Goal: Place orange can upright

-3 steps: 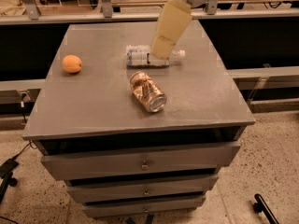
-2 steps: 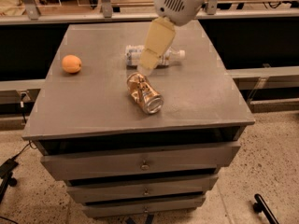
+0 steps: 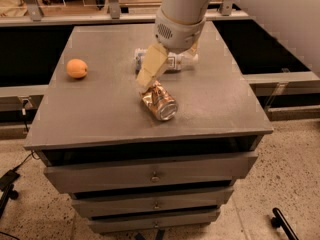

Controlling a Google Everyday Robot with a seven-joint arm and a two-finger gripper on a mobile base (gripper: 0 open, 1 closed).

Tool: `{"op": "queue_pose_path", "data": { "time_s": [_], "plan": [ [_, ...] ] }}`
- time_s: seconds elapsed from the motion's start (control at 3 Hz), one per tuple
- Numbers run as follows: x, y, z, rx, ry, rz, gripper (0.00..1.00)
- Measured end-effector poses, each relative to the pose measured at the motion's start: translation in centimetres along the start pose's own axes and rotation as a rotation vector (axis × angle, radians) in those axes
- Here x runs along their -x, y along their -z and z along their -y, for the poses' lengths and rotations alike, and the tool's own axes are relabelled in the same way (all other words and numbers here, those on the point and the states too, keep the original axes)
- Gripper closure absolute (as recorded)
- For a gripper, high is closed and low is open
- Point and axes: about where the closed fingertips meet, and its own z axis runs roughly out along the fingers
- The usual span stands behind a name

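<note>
Next, I grip the far end of the orange can (image 3: 151, 90), opposite its silver end.
The orange can (image 3: 160, 102) lies on its side near the middle of the grey cabinet top (image 3: 100, 109), with its silver end facing the front right. It looks dented. My gripper (image 3: 145, 82) hangs down from the arm at the top of the camera view. Its tip is at the can's far left end, touching it or just above it. The arm hides part of the table behind it.
A clear plastic bottle with a white label (image 3: 175, 62) lies on its side behind the can, partly hidden by my arm. A round orange fruit (image 3: 76, 68) sits at the left of the top. Drawers are below the front edge.
My arm has come down and forward, from over the bottle to the far end of the can. The can, bottle and fruit have not moved.
</note>
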Motion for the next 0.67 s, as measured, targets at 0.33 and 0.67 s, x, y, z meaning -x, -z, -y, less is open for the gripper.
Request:
{"op": "queue_pose_path", "data": {
  "time_s": [0.33,0.67],
  "plan": [
    [0.8,-2.8,-0.3,-0.011,-0.11,-0.041,0.0],
    [1.4,-5.0,-0.4,-0.041,-0.186,-0.074,0.0]
  ]
}}
